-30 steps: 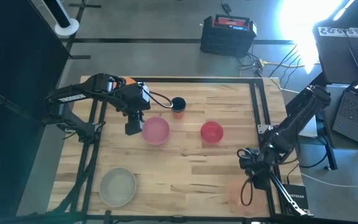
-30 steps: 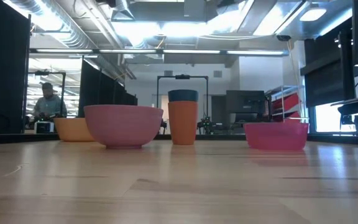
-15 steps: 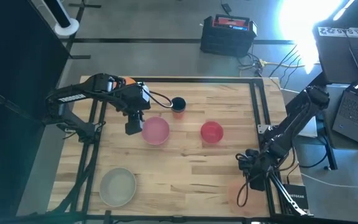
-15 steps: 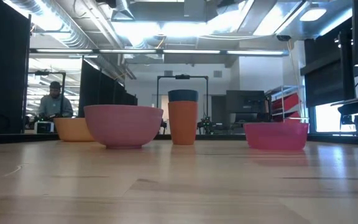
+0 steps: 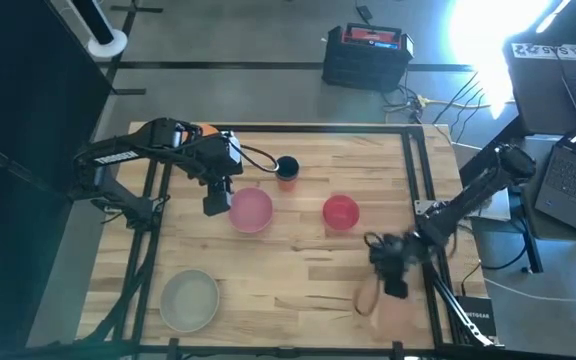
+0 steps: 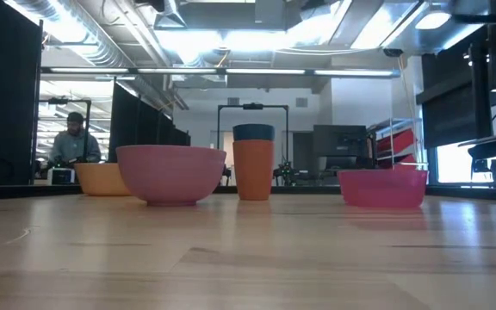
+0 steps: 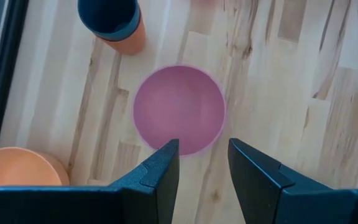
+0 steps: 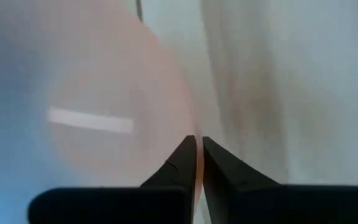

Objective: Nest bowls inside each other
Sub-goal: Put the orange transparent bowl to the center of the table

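Observation:
Next, my right gripper sets the peach bowl down so that it sits in the space between the pale pink bowl and the red bowl [image 5: 298,221].
My right gripper [image 5: 392,288] is shut on the translucent peach bowl [image 5: 372,300] near the table's front right corner. My left gripper [image 5: 216,206] hangs open just above and left of the pale pink bowl [image 5: 251,211], which rests on its base; in the left wrist view the fingers [image 7: 166,163] frame its near rim [image 7: 180,149] without touching. The red bowl [image 5: 341,212] rests mid-table and the whitish-grey bowl [image 5: 189,300] at the front left. The orange bowl [image 5: 206,131] lies partly hidden under my left arm. My right gripper pinches the peach bowl's thin rim [image 8: 198,163] between its two fingers, one on each side of the wall. The fingers slant down from above, from the table's right. In the high view the bowl looks tipped; whether it is clear of the table I cannot tell.
A dark blue cup stacked in an orange cup [image 5: 287,171] stands behind the pink bowl, also seen in the low view [image 6: 254,162]. A black frame rail [image 5: 420,180] runs along the table's right side. Bare wood lies between the grey and peach bowls.
My right gripper has gone down and toward the table's left, and its fingers have shut on the peach bowl's rim. The bowl has shifted left with it. My left arm has kept still.

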### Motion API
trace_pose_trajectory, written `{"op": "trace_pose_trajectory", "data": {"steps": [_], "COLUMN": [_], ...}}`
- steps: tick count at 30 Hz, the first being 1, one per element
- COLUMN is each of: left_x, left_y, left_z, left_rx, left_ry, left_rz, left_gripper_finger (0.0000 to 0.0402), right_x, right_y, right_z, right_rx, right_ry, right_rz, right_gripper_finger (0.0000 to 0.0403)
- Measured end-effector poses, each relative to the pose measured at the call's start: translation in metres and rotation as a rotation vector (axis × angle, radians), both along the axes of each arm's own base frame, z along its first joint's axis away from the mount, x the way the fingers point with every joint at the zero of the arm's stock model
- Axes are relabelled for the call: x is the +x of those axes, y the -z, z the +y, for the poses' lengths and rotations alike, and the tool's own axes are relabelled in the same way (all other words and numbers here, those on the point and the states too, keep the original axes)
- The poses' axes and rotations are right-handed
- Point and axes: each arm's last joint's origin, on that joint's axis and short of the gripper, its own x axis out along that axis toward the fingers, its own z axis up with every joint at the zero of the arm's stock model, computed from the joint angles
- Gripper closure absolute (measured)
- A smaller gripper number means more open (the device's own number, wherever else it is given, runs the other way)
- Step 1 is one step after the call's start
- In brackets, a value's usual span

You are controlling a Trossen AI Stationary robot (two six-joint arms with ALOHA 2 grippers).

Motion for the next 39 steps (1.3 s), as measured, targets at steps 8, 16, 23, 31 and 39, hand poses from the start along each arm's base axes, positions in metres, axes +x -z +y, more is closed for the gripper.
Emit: {"op": "trace_pose_trajectory", "data": {"steps": [8,16,23,31,39], "left_x": [0.0,0.0,0.0,0.0,0.0], "left_y": [0.0,0.0,0.0,0.0,0.0], "left_z": [0.0,0.0,0.0,0.001,0.001], "left_rx": [0.02,0.034,0.042,0.045,0.051], "left_ry": [0.034,0.058,0.076,0.078,0.075], "left_rz": [0.005,0.008,0.01,0.01,0.008], "left_gripper_finger": [0.028,0.028,0.028,0.028,0.028], "right_x": [0.071,0.156,0.218,0.22,0.214], "right_y": [-0.038,-0.039,-0.014,-0.002,-0.001], "right_z": [-0.068,-0.101,-0.136,-0.169,-0.191], "right_rx": [-0.103,-0.218,-0.283,-0.348,-0.37], "right_ry": [0.167,0.098,0.029,0.085,0.103], "right_rz": [-0.162,-0.093,0.007,0.054,0.068], "right_gripper_finger": [0.0402,0.0403,0.0403,0.0403,0.0403]}}
